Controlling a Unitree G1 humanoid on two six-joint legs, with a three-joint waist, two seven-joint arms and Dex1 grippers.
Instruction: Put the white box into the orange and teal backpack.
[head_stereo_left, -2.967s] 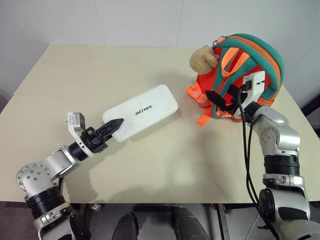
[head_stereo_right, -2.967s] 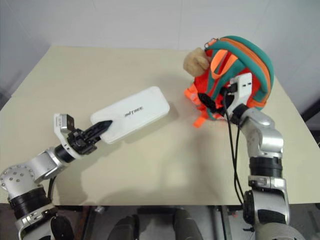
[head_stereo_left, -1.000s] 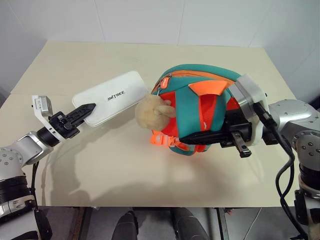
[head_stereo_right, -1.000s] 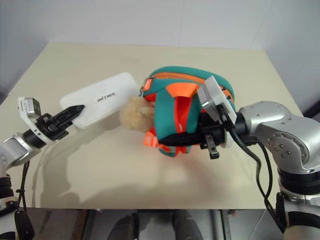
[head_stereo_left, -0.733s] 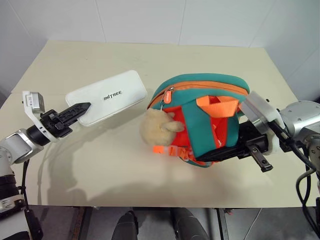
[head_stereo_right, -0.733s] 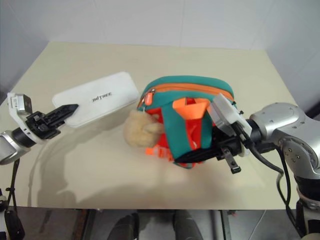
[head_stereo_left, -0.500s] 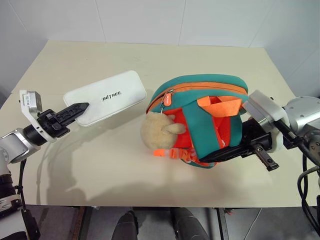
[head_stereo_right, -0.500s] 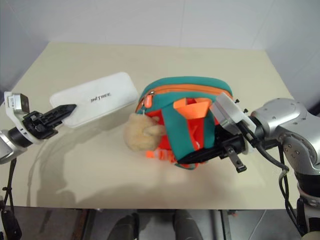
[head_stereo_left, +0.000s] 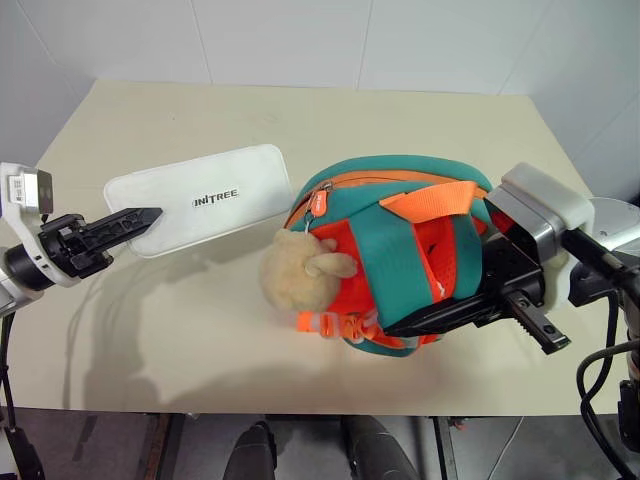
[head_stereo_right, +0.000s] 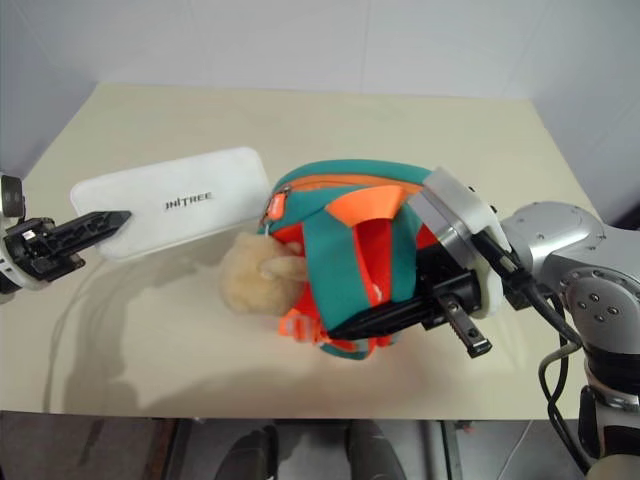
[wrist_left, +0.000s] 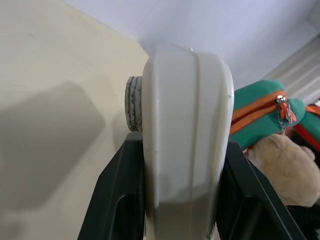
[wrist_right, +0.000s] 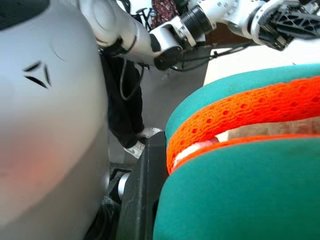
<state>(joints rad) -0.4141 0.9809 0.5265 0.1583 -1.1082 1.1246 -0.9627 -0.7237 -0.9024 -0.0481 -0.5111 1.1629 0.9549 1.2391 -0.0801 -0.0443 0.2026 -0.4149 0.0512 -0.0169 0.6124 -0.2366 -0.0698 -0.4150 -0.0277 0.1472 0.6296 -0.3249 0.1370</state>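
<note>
I need to let go of the white box with my left gripper inside the backpack's teal compartment (wrist_left: 260, 110), below the long orange zipper.
The white box (head_stereo_left: 200, 198) hangs level above the table's left side, its shadow on the top below it. My left gripper (head_stereo_left: 138, 216) is shut on its near-left end, and in the left wrist view the black fingers (wrist_left: 117, 200) clamp the box (wrist_left: 182, 125) from both sides. To its right lies the orange and teal backpack (head_stereo_left: 400, 250), tipped on its side, with a beige plush toy (head_stereo_left: 300, 275) hanging off its left. My right gripper (head_stereo_left: 420, 318) is shut on the backpack's straps from the right. Orange webbing (wrist_right: 240, 120) lies against its finger (wrist_right: 142, 200).
The beige table (head_stereo_left: 200, 340) has bare room in front of and behind the box and the backpack. The backpack sits near the table's middle, a little to the right. White walls stand behind the table.
My left gripper has carried the white box to the left and a little higher, rolling it flatter. My right gripper has drawn the backpack a little toward the front edge and turned it.
</note>
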